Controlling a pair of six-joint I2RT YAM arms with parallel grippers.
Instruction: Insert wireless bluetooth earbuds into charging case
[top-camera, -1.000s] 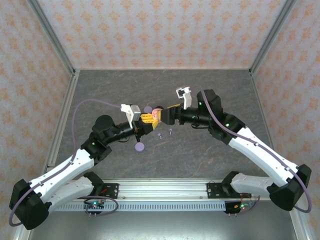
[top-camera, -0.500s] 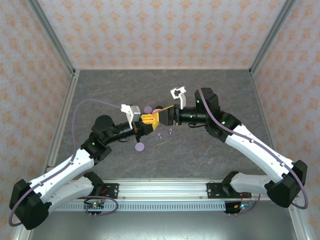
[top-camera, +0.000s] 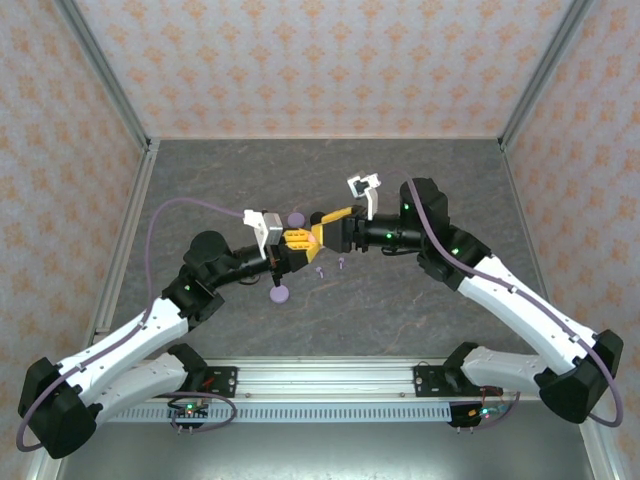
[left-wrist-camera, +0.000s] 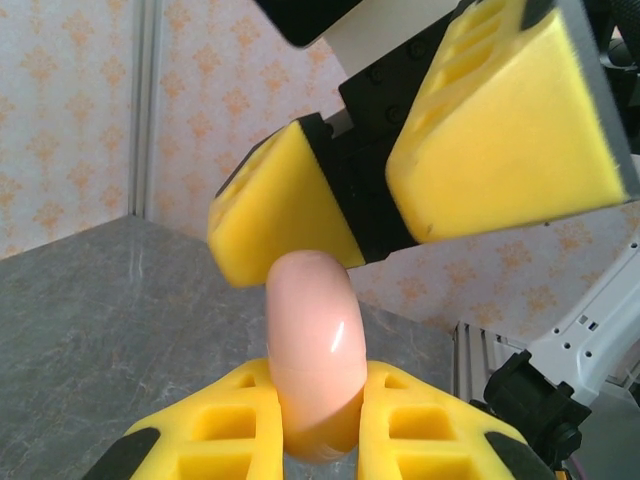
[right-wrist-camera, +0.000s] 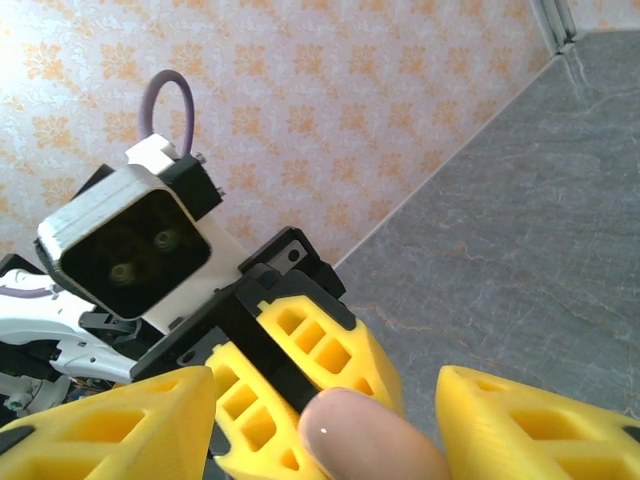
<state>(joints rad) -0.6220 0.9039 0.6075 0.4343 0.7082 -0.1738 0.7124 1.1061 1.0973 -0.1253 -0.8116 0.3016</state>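
Next, I set the pink charging case on the grey table (top-camera: 288, 248) between the lavender discs with my left gripper.
A glossy pink charging case (left-wrist-camera: 315, 350), rounded with a thin seam, stands upright with my left gripper (left-wrist-camera: 315, 385) shut on its lower half. My right gripper (right-wrist-camera: 325, 400) is open, its yellow fingers (left-wrist-camera: 510, 120) on either side of the case's top (right-wrist-camera: 375, 435) with gaps on both sides. In the top view the two grippers meet at mid-table, left gripper (top-camera: 295, 240) and right gripper (top-camera: 326, 224), and they hide most of the case. Two tiny lavender earbuds (top-camera: 319, 270) (top-camera: 341, 263) lie on the table just in front of them.
One lavender disc (top-camera: 279, 293) lies near the left wrist, and another (top-camera: 296, 217) sits just behind the left gripper. The grey stone-patterned table (top-camera: 400, 180) is enclosed by patterned walls. A metal rail (top-camera: 330, 375) runs along the near edge.
My right gripper has risen a little and turned slightly over the pink case and still straddles it, hiding most of it from above. The left arm has hardly moved.
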